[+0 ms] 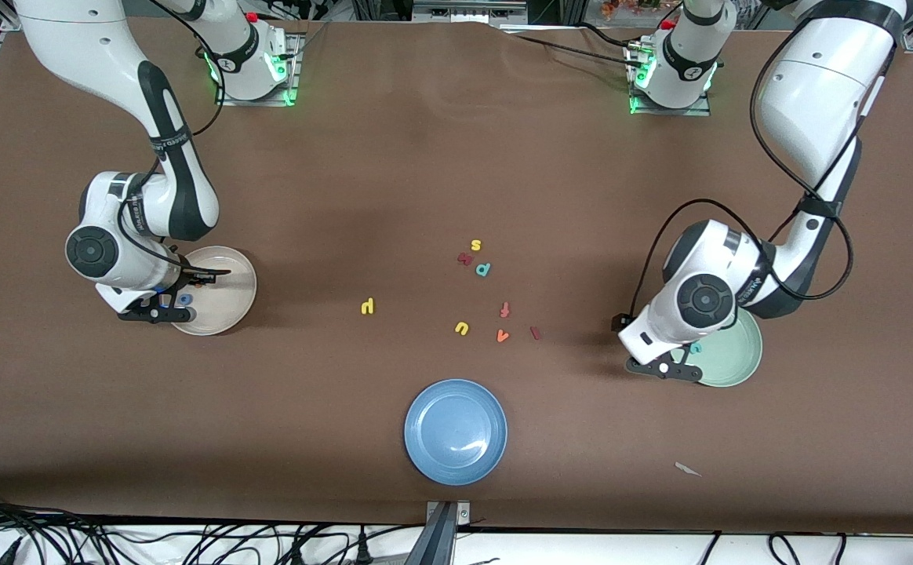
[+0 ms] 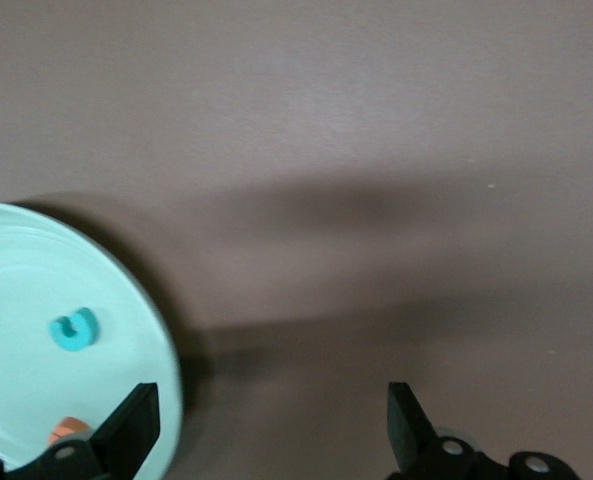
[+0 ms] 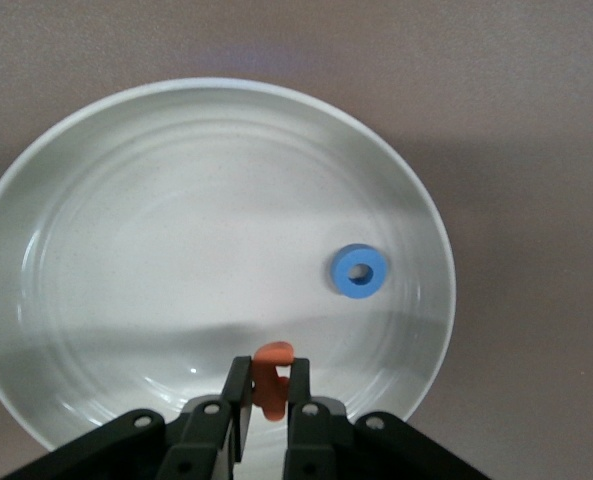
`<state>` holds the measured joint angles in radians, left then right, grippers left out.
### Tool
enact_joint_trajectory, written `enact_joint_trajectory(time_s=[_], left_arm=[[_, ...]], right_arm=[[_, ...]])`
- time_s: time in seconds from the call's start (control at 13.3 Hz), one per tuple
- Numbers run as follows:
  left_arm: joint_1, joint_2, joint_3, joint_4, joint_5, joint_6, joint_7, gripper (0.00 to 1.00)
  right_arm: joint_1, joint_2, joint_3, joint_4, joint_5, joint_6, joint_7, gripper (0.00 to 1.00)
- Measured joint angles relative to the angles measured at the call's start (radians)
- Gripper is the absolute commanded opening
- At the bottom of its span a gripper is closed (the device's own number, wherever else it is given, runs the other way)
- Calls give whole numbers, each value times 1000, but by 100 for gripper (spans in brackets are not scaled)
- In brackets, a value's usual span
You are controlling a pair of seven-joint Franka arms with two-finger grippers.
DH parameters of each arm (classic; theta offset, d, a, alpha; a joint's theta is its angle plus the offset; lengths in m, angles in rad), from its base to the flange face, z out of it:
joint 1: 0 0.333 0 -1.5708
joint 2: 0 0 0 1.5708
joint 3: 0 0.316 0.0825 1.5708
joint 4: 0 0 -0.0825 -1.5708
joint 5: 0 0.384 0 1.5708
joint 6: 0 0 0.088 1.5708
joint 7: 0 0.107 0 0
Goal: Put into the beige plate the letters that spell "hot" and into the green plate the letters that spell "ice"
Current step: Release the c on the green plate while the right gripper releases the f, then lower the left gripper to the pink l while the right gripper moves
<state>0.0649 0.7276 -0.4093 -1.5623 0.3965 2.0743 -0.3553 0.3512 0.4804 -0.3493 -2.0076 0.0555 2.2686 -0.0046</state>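
Observation:
I need to next close my left gripper around the dark red i (image 1: pixel 535 333), the loose letter nearest the green plate, as "ice" still needs it there.
My right gripper (image 3: pixel 268 385) hangs over the beige plate (image 1: pixel 230 292) and is shut on the orange t (image 3: pixel 273 353). The blue o (image 3: pixel 358 270) lies in that plate (image 3: pixel 96 200). My left gripper (image 2: pixel 274 420) is open and holds nothing; it is over the rim of the green plate (image 1: pixel 737 357), one finger above the plate (image 2: pixel 26 270) and one above bare table. The teal c (image 2: pixel 74 330) and the orange e (image 2: pixel 66 431) lie in the green plate. The yellow h (image 1: pixel 367 306) and the dark red i (image 1: pixel 535 333) lie on the table mid-way between the plates.
A blue plate (image 1: pixel 455 430) sits near the front edge. Loose letters lie in the middle: yellow s (image 1: pixel 475 245), teal p (image 1: pixel 483 269), red f (image 1: pixel 505 310), yellow u (image 1: pixel 461 328), orange v (image 1: pixel 502 336) and a dark red piece (image 1: pixel 464 258).

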Motion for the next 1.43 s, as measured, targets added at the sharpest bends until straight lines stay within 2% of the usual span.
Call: enact_joint_trajectory(time_s=[0.45, 0.53, 0.68, 0.75, 0.98, 1.43], left_arm=[[-69, 1, 0, 0, -52, 1, -113, 100], [-74, 2, 0, -1, -67, 2, -118, 100], [-85, 8, 0, -4, -80, 16, -145, 100], [-93, 13, 0, -5, -83, 39, -165, 100], [-120, 41, 0, -6, -86, 97, -231, 100], [-196, 90, 0, 49, -135, 119, -428, 100]], right_arm=[[-19, 4, -11, -4, 0, 0, -27, 11], [-19, 6, -11, -5, 0, 0, -28, 18], [-19, 8, -9, -5, 0, 0, -28, 76], [-18, 8, -8, -5, 0, 0, -28, 85], [-15, 7, -5, -3, 0, 1, -28, 93], [-8, -13, 40, 8, 2, 2, 12, 94]])
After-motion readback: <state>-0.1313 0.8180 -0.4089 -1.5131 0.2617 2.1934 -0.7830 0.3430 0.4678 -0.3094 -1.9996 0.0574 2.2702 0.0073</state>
